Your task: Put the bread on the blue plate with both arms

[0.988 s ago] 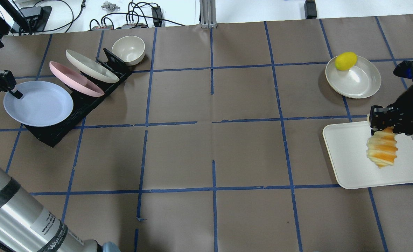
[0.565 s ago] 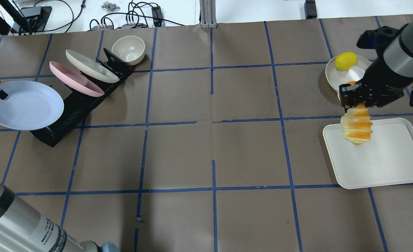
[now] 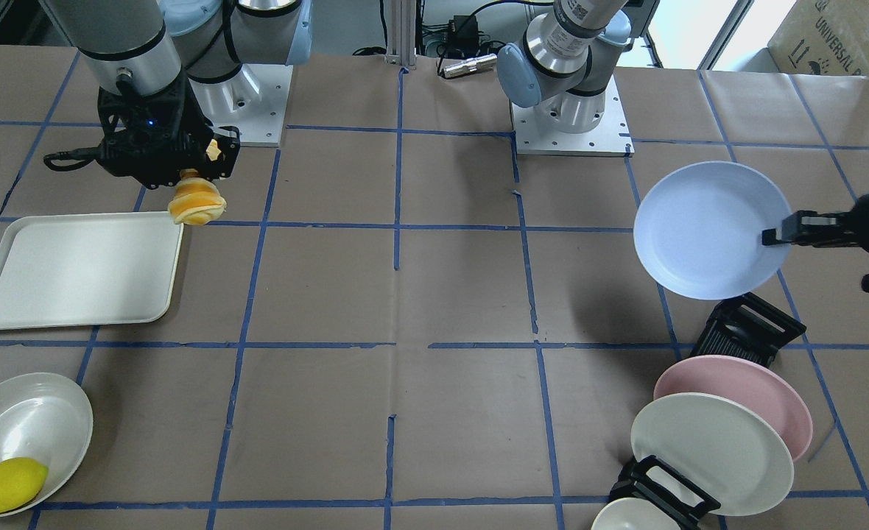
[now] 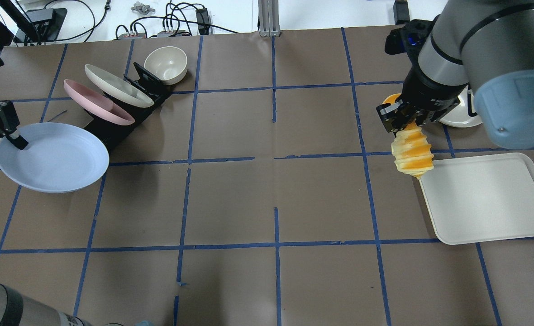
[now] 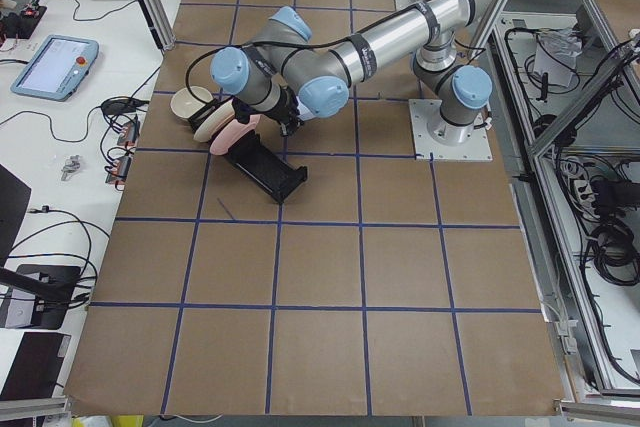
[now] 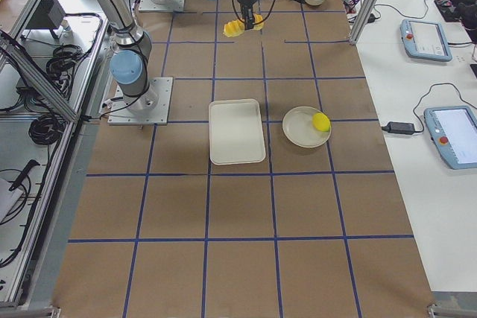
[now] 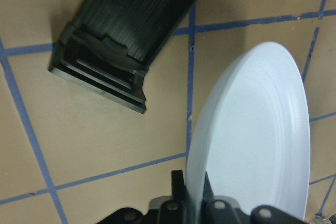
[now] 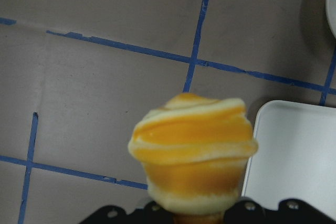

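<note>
My left gripper is holding the blue plate, now tilted above the table beside the rack. It will let go of the plate on the blue tape's end (image 3: 380, 363) between the white tray and the black rack.
The bread (image 4: 412, 151), ridged with orange and cream stripes, hangs from my right gripper (image 4: 400, 120), which is shut around its middle, with an end sticking out on each side. It hangs above the table just past the left corner of the white tray; it also shows in the front view (image 3: 196, 204) and fills the right wrist view (image 8: 191, 150). My left gripper (image 4: 16, 139) is shut on the rim of the blue plate (image 4: 52, 157) and holds it tilted above the table, beside the black rack. The plate also shows in the front view (image 3: 703, 228) and the left wrist view (image 7: 252, 145).
A white tray (image 4: 488, 199) lies at the right. A black rack (image 4: 113, 129) at the left holds a pink plate (image 4: 97, 102) and a cream plate (image 4: 117, 86), with a cream bowl (image 4: 166, 63) behind. A lemon (image 3: 6, 486) lies on a cream plate (image 3: 29, 419).
My right gripper carried the bread leftward, from over the tray to past its left corner. My left gripper drew the blue plate off the rack toward the table's near side.
</note>
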Motion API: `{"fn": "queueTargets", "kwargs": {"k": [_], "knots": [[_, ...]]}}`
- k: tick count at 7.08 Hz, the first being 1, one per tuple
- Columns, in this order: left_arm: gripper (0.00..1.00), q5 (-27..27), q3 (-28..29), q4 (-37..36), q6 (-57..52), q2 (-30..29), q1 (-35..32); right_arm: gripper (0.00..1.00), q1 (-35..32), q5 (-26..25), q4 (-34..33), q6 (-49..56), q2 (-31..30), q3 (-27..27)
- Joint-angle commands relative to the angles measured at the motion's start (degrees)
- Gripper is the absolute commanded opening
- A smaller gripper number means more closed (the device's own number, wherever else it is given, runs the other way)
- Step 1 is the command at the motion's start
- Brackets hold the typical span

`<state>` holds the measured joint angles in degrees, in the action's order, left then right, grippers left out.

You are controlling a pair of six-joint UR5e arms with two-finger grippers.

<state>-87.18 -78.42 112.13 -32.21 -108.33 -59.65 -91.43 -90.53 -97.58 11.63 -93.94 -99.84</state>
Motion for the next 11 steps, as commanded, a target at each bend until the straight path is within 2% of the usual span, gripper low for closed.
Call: {"fn": "queueTargets", "kwargs": {"k": [1, 2, 4, 8, 10, 11], "knots": [[0.09, 4.45, -6.46, -3.74, 9.23, 4.52, -10.79, 0.03, -1.55, -2.88, 0.98, -0.03, 1.56, 2.63], [0.09, 8.83, -8.57, -7.41, 9.97, 4.36, -14.93, 0.03, -1.64, -2.72, 1.24, -0.03, 1.57, 2.55], [0.09, 17.09, -12.88, -21.88, 13.92, 1.64, -22.93, 0.03, -1.64, -2.46, 1.25, -0.03, 1.66, 2.11], [0.09, 20.29, -12.02, -43.18, 17.43, -9.95, -33.49, 0.03, -2.51, -2.19, -0.50, -2.92, 6.56, 1.85], [0.12, 20.38, -12.02, -52.85, 19.89, -14.34, -36.67, 0.03, -9.16, -2.19, -9.33, -8.69, 13.48, 1.76], [0.15, 20.30, -12.02, -53.85, 20.78, -15.06, -37.29, 0.03, -13.12, -2.46, -15.56, -11.86, 18.83, 2.45]]}}
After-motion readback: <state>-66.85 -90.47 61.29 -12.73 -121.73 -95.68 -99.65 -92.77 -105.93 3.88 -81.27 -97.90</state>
